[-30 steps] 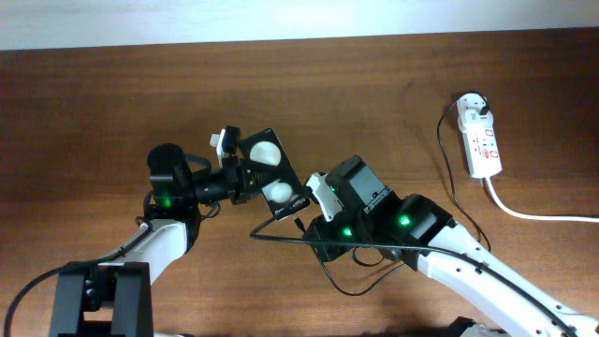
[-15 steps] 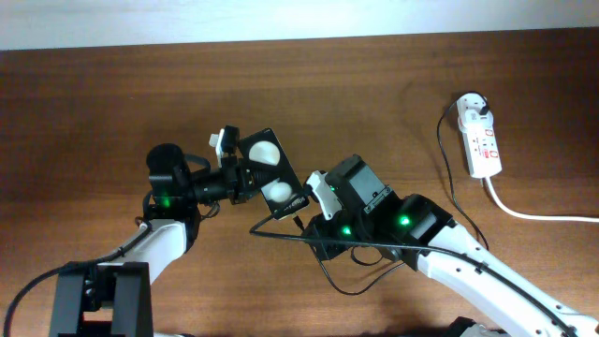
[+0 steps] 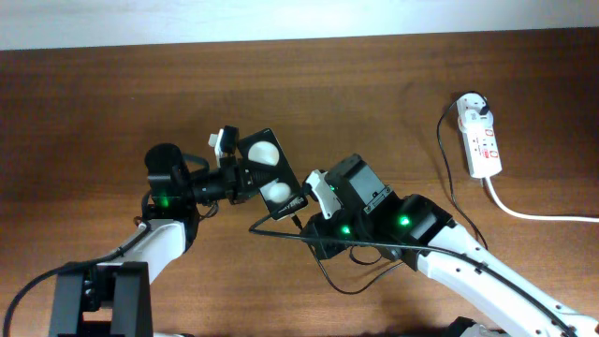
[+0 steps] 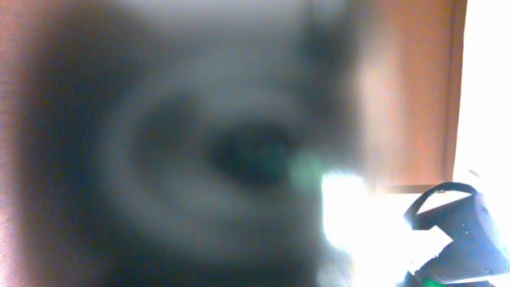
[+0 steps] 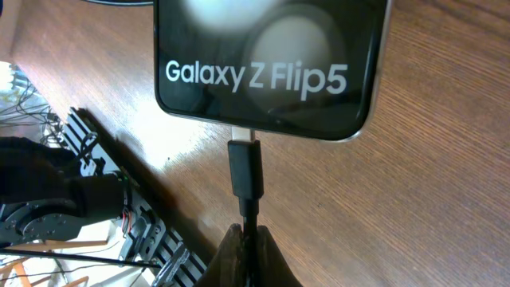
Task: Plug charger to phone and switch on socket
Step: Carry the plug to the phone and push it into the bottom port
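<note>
The robot's left gripper will release the phone flat on the wooden table, well away from the right gripper (image 3: 313,174).
The phone (image 3: 271,173) is a black slab with two white blobs, held above the table at its left edge by my left gripper (image 3: 240,175). The left wrist view is blurred dark by something close to the lens. In the right wrist view the phone (image 5: 267,64) reads "Galaxy Z Flip5". My right gripper (image 5: 249,239) is shut on the charger cable just behind its black plug tip (image 5: 245,169). The tip's metal end meets the phone's bottom edge, with a short bit of metal showing. The charger (image 3: 442,150) runs to the round white plug (image 3: 474,106) in the socket (image 3: 481,142).
The socket's thick white cord (image 3: 533,213) runs off to the right edge. Slack black cable loops under my right arm (image 3: 412,229) near the table's front. The wooden table (image 3: 374,84) meets a white wall at the back.
</note>
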`<state>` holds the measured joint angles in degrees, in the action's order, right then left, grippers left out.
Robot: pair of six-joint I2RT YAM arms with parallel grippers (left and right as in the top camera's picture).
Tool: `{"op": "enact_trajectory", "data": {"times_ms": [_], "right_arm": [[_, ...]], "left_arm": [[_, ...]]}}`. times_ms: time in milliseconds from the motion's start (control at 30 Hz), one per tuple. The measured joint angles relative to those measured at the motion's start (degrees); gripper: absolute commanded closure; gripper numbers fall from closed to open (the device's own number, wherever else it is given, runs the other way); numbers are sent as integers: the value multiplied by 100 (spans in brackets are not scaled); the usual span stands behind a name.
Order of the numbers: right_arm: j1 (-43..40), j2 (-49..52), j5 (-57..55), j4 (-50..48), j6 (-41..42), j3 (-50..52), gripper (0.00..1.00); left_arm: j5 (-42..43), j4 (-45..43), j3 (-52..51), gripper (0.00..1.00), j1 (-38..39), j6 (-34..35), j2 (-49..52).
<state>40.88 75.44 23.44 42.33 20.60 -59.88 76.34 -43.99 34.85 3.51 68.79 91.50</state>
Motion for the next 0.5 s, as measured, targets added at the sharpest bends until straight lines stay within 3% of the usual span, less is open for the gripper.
{"op": "enact_trajectory", "data": {"times_ms": [500], "right_arm": [[59, 7, -74, -514, -31, 127, 96]], "left_arm": [[186, -48, 157, 100, 85, -420, 0]]}}
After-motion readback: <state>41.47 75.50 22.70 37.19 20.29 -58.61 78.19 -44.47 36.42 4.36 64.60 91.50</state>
